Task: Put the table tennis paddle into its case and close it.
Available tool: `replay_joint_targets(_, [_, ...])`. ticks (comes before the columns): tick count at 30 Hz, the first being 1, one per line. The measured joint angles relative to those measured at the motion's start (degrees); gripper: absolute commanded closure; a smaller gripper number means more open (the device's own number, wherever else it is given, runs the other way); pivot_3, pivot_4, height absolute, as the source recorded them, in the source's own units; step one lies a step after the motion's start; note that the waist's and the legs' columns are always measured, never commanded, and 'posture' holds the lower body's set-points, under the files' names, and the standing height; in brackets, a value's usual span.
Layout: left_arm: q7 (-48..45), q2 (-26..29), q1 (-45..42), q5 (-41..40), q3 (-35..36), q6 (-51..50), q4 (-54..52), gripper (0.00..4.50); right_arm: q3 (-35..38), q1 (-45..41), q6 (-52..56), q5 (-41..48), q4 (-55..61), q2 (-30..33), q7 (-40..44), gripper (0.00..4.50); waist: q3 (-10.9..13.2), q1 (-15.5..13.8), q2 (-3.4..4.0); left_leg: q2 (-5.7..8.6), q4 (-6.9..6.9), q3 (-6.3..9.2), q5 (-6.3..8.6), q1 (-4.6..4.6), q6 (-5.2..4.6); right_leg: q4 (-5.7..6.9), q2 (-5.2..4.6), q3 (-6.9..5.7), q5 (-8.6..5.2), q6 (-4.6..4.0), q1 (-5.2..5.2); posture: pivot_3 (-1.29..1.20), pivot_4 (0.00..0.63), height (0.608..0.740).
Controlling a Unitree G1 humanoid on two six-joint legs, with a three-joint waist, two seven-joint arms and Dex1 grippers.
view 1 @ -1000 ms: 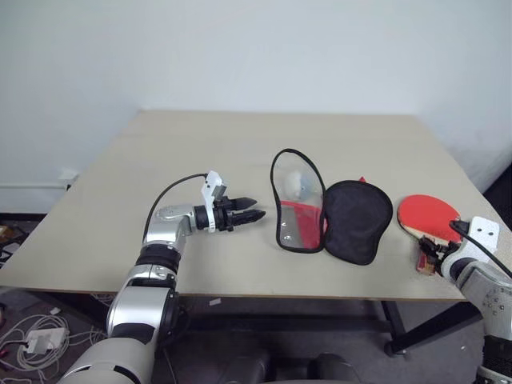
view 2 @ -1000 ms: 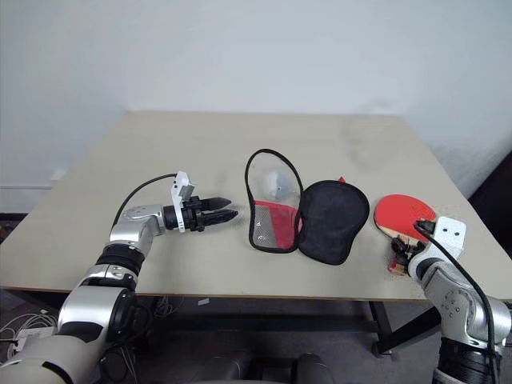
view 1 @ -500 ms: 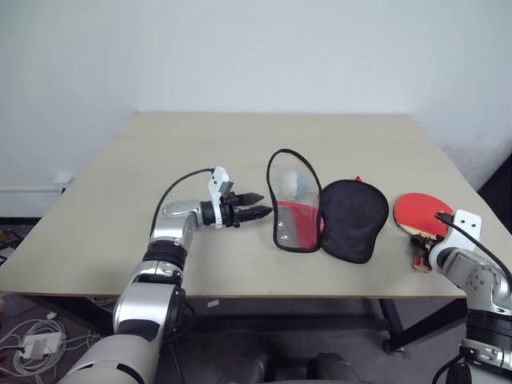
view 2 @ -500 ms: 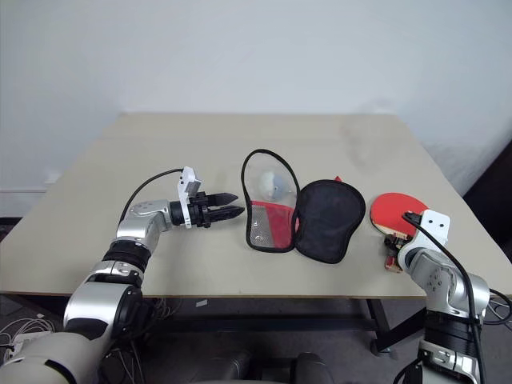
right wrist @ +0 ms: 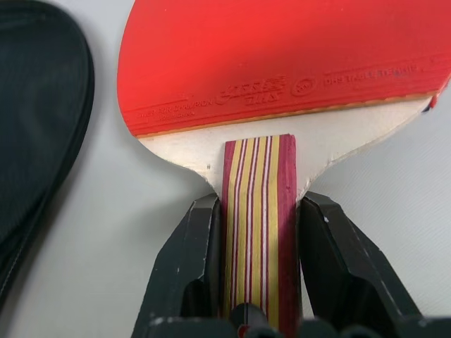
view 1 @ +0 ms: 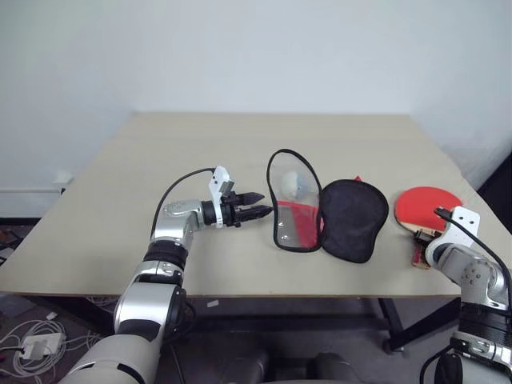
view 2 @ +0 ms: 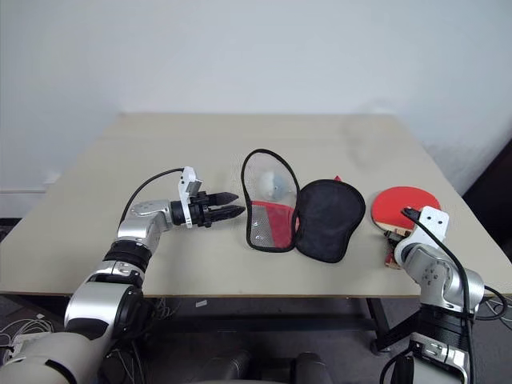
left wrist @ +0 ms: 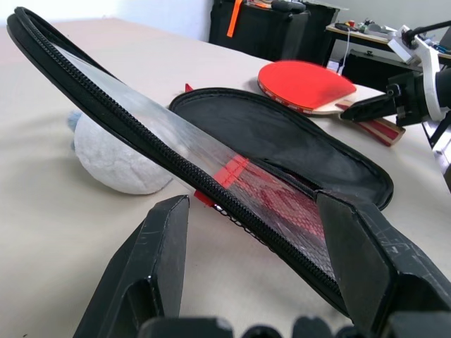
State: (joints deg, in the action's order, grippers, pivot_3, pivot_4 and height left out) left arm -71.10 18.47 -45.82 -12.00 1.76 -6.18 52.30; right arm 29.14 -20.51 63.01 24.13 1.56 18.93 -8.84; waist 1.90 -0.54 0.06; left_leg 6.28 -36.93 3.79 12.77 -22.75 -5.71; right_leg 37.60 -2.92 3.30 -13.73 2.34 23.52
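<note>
My right gripper needs to release the table tennis paddle so that it is left lying on the flat black half of the open case [view 1: 358, 214].
The table tennis paddle [view 1: 424, 207] lies flat at the table's right front edge, red face up, its striped wooden handle [right wrist: 258, 232] pointing toward me. My right gripper [right wrist: 259, 204] is shut on that handle, one finger against each side. The case [view 1: 350, 218] lies unzipped at the table's middle: its black half rests flat, and its clear-and-red flap [view 1: 293, 202] with a black zip rim stands raised on the left. My left gripper [view 1: 261, 205] hovers open just left of that flap, pointing at it, with nothing between its fingers [left wrist: 165, 253].
A small white fuzzy ball [left wrist: 116, 158] lies on the table [view 1: 200, 152] behind the raised flap. Bare tabletop stretches to the left and to the rear. The paddle sits close to the table's right front corner.
My right gripper's fingers have closed in on the paddle handle and the hand has crept forward. The left arm has stayed put.
</note>
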Motion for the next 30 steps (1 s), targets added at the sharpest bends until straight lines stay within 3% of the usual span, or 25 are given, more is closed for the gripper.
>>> replay_joint_targets(7, [0.00,-0.61,-0.13,0.10,-0.25,0.01,0.46,1.51,-0.79,-12.16,3.79,0.38,6.46,-9.46,-4.96,3.18,0.00,0.63,0.06,-0.02,0.14,0.03,-0.01,0.07,0.04,0.09,0.09,0.10,0.03,-0.05,0.10,0.00,0.000,0.740])
replay_joint_targets(13, [0.00,-1.17,-0.17,0.13,-0.30,0.02,0.77,1.51,-4.78,-14.95,3.52,-0.11,3.91,-21.31,-8.15,3.18,0.00,0.41,0.07,0.15,0.12,0.10,-0.02,0.06,0.03,0.06,0.00,-0.11,0.05,-0.08,0.13,0.00,0.000,0.740])
replay_joint_targets(18, [0.00,-1.26,-0.15,0.12,-0.30,-0.08,0.75,1.51,-5.63,-13.10,1.04,-1.70,0.99,-24.33,-8.71,3.18,0.00,0.52,0.07,0.22,0.13,0.10,-0.04,0.06,0.02,0.04,-0.01,-0.12,0.05,-0.08,0.13,0.00,0.000,0.740])
replay_joint_targets(30, [0.15,-1.46,-0.12,0.11,-0.31,-0.18,0.55,1.51,-5.34,-10.07,-2.75,-3.73,-3.49,-24.89,-8.70,3.18,-0.01,0.87,0.12,0.16,0.34,0.19,-0.15,0.13,0.21,0.10,0.05,-0.12,0.06,-0.11,0.20,0.00,0.000,0.740])
